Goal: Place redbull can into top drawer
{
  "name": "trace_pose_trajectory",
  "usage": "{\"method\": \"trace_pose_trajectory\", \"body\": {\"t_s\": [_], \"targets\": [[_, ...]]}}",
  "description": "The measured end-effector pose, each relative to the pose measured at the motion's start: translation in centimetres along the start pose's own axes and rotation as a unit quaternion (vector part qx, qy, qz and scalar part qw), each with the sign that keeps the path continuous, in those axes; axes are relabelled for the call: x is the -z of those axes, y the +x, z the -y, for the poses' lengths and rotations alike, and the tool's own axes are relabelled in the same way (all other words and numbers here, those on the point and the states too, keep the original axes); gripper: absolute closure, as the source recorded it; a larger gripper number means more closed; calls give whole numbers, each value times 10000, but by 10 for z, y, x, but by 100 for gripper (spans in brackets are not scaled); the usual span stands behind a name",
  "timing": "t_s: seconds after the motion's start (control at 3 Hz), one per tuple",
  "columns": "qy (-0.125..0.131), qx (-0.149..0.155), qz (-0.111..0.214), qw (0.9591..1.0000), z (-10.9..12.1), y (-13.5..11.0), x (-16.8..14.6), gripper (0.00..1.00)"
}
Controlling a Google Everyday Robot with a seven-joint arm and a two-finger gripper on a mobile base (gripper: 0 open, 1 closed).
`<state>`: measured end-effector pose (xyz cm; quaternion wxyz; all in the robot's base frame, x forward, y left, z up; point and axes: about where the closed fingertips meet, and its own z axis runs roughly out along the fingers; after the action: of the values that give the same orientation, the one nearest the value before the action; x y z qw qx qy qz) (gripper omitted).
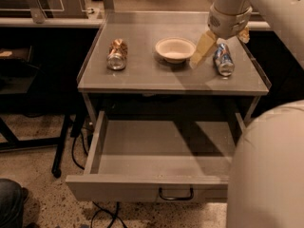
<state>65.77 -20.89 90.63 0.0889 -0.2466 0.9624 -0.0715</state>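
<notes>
Next, my gripper moves to close on the far half (222,51) of the redbull can, which is the half away from the open top drawer.
The redbull can (223,61) lies on its side at the right of the grey tabletop (142,77). My gripper (221,47) hangs right above it, open. One cream finger (202,50) reaches down to the can's left, between the can and the bowl. The other finger (243,34) shows at the can's far right. The fingers do not hold the can. The top drawer (142,186) under the tabletop is pulled out toward me and empty, with its dark handle (175,194) on the front panel.
A brown-gold can (117,54) lies at the left of the tabletop and a white bowl (175,49) sits in the middle. My arm's white shell (266,170) fills the lower right. Cables and a dark stand leg (61,146) are on the floor at left.
</notes>
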Motion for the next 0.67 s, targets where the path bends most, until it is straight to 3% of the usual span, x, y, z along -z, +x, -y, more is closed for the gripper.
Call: {"method": "trace_pose_trajectory", "body": {"t_s": [0.33, 0.67], "targets": [[24, 0, 85, 10000, 1, -7, -2, 0], [-21, -271, -148, 9995, 15, -12, -23, 0]]}}
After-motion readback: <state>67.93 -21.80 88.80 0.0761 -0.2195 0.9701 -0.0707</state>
